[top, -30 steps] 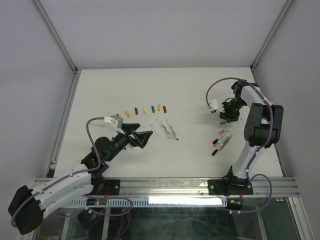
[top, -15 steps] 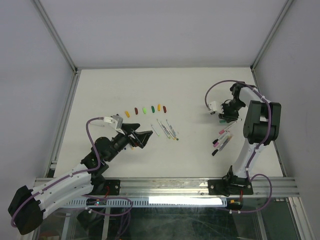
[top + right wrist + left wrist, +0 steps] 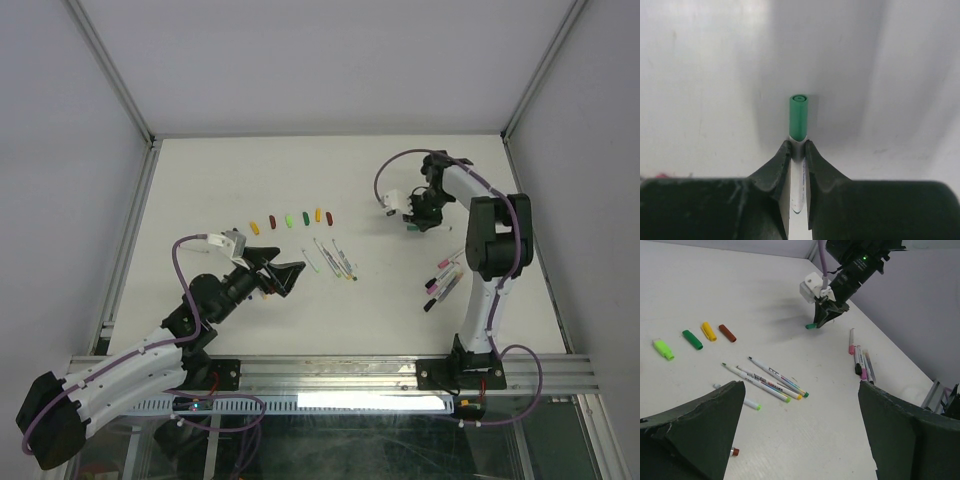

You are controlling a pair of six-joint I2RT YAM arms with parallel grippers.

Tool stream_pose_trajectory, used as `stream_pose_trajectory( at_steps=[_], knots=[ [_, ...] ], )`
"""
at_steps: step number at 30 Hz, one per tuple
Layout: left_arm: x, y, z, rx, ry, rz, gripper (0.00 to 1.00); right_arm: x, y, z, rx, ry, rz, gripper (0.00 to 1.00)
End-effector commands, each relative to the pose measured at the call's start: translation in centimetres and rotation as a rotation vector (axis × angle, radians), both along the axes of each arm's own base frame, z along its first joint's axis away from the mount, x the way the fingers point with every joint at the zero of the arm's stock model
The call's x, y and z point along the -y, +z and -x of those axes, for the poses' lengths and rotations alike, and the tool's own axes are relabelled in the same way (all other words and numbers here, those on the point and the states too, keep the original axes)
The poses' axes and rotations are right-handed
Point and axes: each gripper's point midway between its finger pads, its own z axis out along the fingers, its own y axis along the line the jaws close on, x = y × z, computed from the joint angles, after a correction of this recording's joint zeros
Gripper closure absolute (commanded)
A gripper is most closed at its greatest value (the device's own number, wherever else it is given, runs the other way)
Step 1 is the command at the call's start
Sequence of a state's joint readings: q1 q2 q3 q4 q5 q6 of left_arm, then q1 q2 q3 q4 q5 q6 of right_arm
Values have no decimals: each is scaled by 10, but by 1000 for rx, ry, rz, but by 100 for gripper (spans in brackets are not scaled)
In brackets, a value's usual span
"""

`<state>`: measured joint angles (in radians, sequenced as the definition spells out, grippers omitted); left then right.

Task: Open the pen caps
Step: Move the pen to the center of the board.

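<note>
The right gripper's fingers are close against the pen's green cap, so it should take the pen's white body farther back (image 3: 797, 194) before the left gripper pulls the cap.
My right gripper (image 3: 798, 145) is shut on the white barrel (image 3: 798, 182) of a pen, just behind its green pen cap (image 3: 799, 118), which sticks out past the fingertips over the table. From the left wrist view that cap (image 3: 811, 326) hangs below the right gripper (image 3: 830, 315), just above the table. A row of loose pen caps (image 3: 290, 218) lies mid-table: light green (image 3: 663, 349), green (image 3: 692, 339), yellow (image 3: 709, 331) and brown (image 3: 727, 333). My left gripper (image 3: 285, 275) hovers open near the uncapped pens (image 3: 772, 380), holding nothing.
Several capped pens (image 3: 445, 275) lie in a loose pile at the right, also seen as pink and black ones (image 3: 860, 360). A short stub with a brown tip (image 3: 734, 452) lies near my left finger. Frame posts and walls bound the table.
The right gripper has closed on the green-capped pen and carried it left and farther back, away from the pen pile. The left arm has not moved.
</note>
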<state>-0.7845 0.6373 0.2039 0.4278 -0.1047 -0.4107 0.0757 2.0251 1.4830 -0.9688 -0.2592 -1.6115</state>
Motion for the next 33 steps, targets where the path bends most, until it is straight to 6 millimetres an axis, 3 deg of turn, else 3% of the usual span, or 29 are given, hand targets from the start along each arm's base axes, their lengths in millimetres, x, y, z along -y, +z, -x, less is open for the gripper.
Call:
stream_pose_trajectory(
  at_steps=[1, 5, 10, 16, 20, 25, 33],
  knots=[
    [-5, 16, -2, 30, 27, 43, 1, -63, -5, -5, -20, -83, -97, 98],
    [-8, 17, -1, 33, 37, 49, 1, -105, -5, 2, -38, -159, -118, 98],
    [-7, 17, -1, 32, 32, 50, 1, -120, -2, 8, -80, -281, -139, 82],
    [-5, 18, 0, 30, 20, 60, 1, -98, -4, 15, -106, -339, -92, 67],
    [-4, 19, 1, 29, 15, 69, 1, -76, -3, 16, -108, -371, -67, 64],
    [-1, 19, 2, 25, 0, 97, 1, -60, -10, 21, -87, -385, -25, 63],
    [10, 20, 3, -11, -43, 173, 1, -56, -22, 30, -77, -424, -1, 68]
  ],
)
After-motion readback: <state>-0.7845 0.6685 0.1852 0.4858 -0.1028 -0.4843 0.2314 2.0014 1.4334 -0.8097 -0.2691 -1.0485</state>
